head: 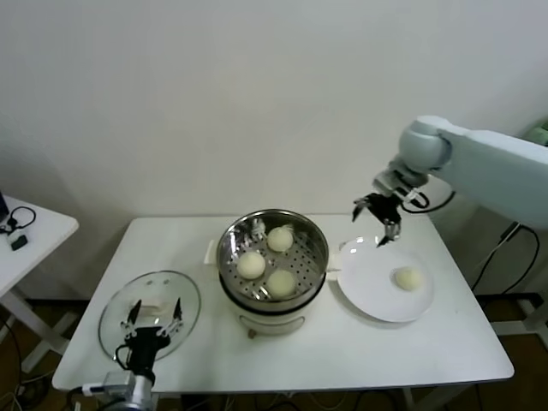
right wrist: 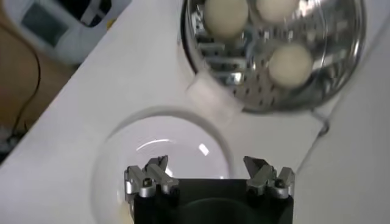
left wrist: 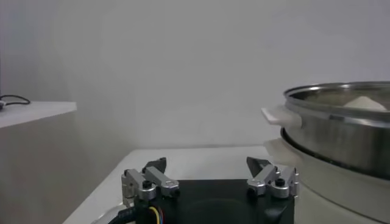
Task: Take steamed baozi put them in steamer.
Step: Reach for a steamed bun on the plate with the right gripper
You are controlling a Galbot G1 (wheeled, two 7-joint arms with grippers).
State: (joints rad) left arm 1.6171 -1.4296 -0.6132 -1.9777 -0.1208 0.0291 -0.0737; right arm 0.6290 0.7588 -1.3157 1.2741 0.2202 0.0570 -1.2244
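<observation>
Next, I close my right gripper on the sides of the baozi (head: 408,278) on the white plate, because it is still outside the steamer.
The steamer (head: 226,254) stands at the table's middle with three baozi on its perforated floor (head: 280,239) (head: 251,265) (head: 282,282). A fourth baozi (head: 408,278) lies on the white plate (head: 368,295) to the right of it. My right gripper (head: 374,226) is open and empty, held above the plate's far left edge, apart from that baozi. In the right wrist view my right gripper (right wrist: 207,167) hangs over the plate (right wrist: 161,164), with the steamer (right wrist: 341,73) and its baozi (right wrist: 291,64) beyond. My left gripper (head: 154,318) is open and empty over the glass lid.
The round glass lid (head: 116,312) lies at the table's front left. The left wrist view shows my left gripper (left wrist: 207,165) low beside the steamer wall (left wrist: 341,131). A small side table (head: 38,229) stands at the far left. The white table (head: 428,351) ends close in front.
</observation>
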